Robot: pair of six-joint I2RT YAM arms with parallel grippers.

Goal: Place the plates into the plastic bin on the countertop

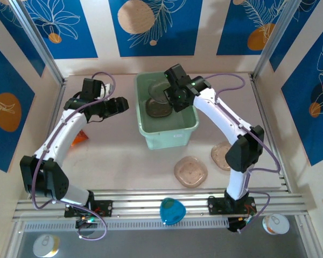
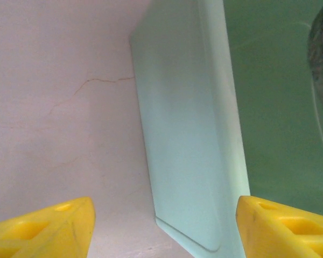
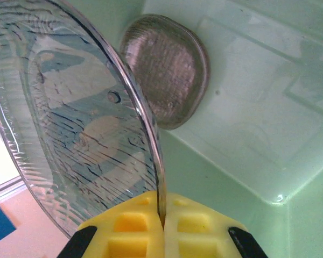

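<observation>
The smoky brown plate is inside the bin. My right gripper will let go of the clear greyish plate, still tilted over the bin, on top of the smoky brown plate (image 1: 159, 107) (image 3: 166, 71) there.
The mint-green plastic bin (image 1: 169, 137) stands mid-table on the beige countertop (image 1: 124, 161). My right gripper (image 1: 174, 92) hangs over the bin, shut on the rim of a clear greyish plate (image 3: 70, 123) that is tilted on edge. The wrist view shows the gripper (image 3: 162, 220) pinching that rim between its yellow pads. A smoky brown plate (image 3: 167, 70) lies on the bin floor (image 3: 258, 107). Two pinkish plates (image 1: 191, 171) (image 1: 222, 155) rest on the countertop in front of the bin. My left gripper (image 1: 121, 104) is open and empty beside the bin's left wall (image 2: 183, 134), fingers (image 2: 54, 228) wide apart.
An orange snack packet (image 1: 79, 137) lies by the left arm. A blue object (image 1: 171, 210) sits on the front metal rail. Panels and metal posts close in the table at the back and sides.
</observation>
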